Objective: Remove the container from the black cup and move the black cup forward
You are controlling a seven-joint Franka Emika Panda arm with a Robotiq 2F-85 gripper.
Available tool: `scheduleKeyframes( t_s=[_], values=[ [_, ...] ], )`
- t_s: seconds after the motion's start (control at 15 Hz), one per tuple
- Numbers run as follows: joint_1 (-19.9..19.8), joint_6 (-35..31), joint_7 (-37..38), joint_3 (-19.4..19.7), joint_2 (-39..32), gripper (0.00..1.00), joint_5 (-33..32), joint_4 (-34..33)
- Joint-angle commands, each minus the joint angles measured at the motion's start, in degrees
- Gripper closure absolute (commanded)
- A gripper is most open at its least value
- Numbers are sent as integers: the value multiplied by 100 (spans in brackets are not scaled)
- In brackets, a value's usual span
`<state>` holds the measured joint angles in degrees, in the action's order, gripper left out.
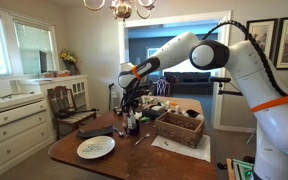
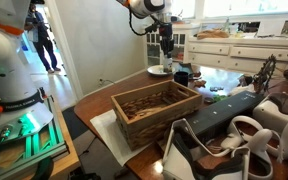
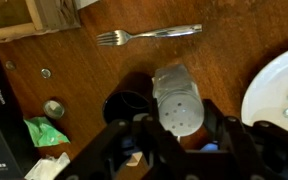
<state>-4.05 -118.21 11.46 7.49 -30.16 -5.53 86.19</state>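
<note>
Next, I open my gripper and let go of the clear container, now held above the table, on the wooden table [image 1: 122, 131] [image 3: 198, 78], in between the black cup and the white plate.
In the wrist view my gripper [image 3: 179, 118] is shut on a clear container [image 3: 176, 98] with a perforated lid and holds it between the two fingers. The black cup [image 3: 127, 108] stands on the wooden table just left of the container, its dark opening showing and nothing visible inside. The container is outside the cup and above the table. In both exterior views the gripper [image 1: 132, 104] [image 2: 166, 43] hangs above the table near the white plate. The cup is in plain sight there, beside the container.
A fork [image 3: 149, 36] lies beyond the cup. A white plate [image 3: 280, 88] [image 1: 95, 148] is close on the right. A brown wicker basket [image 1: 179, 128] [image 2: 154, 106] sits on a white mat. Green scraps [image 3: 44, 133] and small bits lie left of the cup.
</note>
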Motion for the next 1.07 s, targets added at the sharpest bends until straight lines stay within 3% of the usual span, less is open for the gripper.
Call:
scheduleKeyframes(
  t_s=[0.0, 1.0],
  values=[
    [-181, -270, -305, -147, -260, 78, 300, -99],
    [53, -361, -261, -187, -1256, 78, 156, -1101]
  ],
)
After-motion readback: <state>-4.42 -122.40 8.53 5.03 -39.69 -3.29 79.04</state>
